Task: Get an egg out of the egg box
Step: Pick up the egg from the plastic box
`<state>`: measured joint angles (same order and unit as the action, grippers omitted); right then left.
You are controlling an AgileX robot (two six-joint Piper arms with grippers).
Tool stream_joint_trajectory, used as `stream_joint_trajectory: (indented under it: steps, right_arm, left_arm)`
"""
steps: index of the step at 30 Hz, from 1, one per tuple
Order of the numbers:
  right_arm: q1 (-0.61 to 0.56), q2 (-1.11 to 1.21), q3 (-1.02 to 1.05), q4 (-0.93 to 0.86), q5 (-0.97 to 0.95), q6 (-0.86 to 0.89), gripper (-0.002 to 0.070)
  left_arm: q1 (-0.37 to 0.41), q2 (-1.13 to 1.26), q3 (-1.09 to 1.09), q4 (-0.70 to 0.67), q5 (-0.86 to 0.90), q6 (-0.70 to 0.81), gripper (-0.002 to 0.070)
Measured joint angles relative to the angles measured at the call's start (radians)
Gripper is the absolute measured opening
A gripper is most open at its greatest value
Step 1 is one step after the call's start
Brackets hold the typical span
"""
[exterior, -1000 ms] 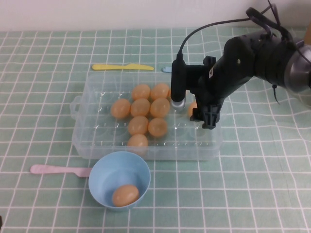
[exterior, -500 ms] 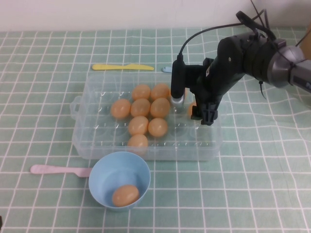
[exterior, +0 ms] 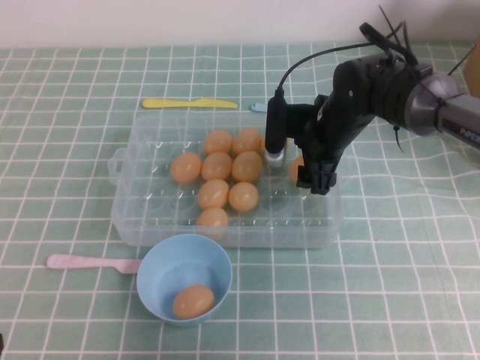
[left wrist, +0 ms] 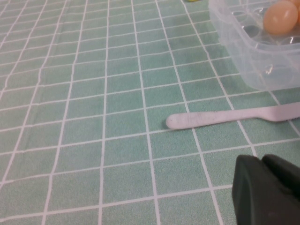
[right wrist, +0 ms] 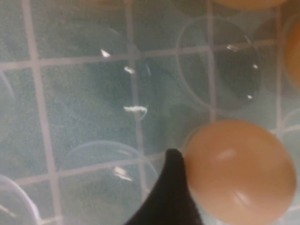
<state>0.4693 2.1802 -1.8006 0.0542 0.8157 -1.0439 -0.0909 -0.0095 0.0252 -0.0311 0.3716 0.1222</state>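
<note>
The lone egg sits apart from the cluster in the egg box, and my right gripper should close on the sides of the lone egg (exterior: 298, 169) (right wrist: 241, 171).
The clear plastic egg box (exterior: 142, 217) stands mid-table with several orange-tan eggs (exterior: 217, 166) clustered in its middle dimples. One egg (exterior: 297, 166) sits apart toward the box's right side. My right gripper (exterior: 315, 176) is lowered into the box over that egg. In the right wrist view one dark finger (right wrist: 171, 187) lies against the side of this egg (right wrist: 239, 168), which rests in its dimple; the other finger is out of frame. My left gripper (left wrist: 262, 161) is held well above the tablecloth off to the front left, away from the box (left wrist: 243, 51), fingers together and empty.
A light-blue bowl (exterior: 161, 262) holding one egg (exterior: 194, 301) stands in front of the box. A pink knife (exterior: 90, 262) lies left of the bowl and shows in the left wrist view (left wrist: 225, 117). A yellow knife (exterior: 189, 103) lies behind the box.
My right arm has shifted slightly toward the back of the table and settled lower over the lone egg. The eggs and bowl have not moved.
</note>
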Motion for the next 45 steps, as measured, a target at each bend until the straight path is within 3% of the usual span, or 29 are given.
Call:
stream_joint_trajectory:
  steps: [23,31,38,45]
  right_arm:
    - [-0.010,0.015,-0.007,0.004,-0.010,0.000,0.0531]
    - [-0.010,0.015,-0.007,0.006,0.004,-0.002,0.0401]
    - [-0.010,0.009,-0.009,0.033,0.035,-0.002,0.0401]
    - [0.012,-0.126,-0.009,0.093,0.090,0.224,0.0400]
  left_arm:
    - [0.000,0.000,0.000,0.000,0.000,0.000,-0.0004]
    - [0.000,0.000,0.000,0.000,0.000,0.000,-0.0004]
    - [0.000,0.000,0.000,0.000,0.000,0.000,-0.0004]
    - [0.000,0.000,0.000,0.000,0.000,0.000,-0.0004]
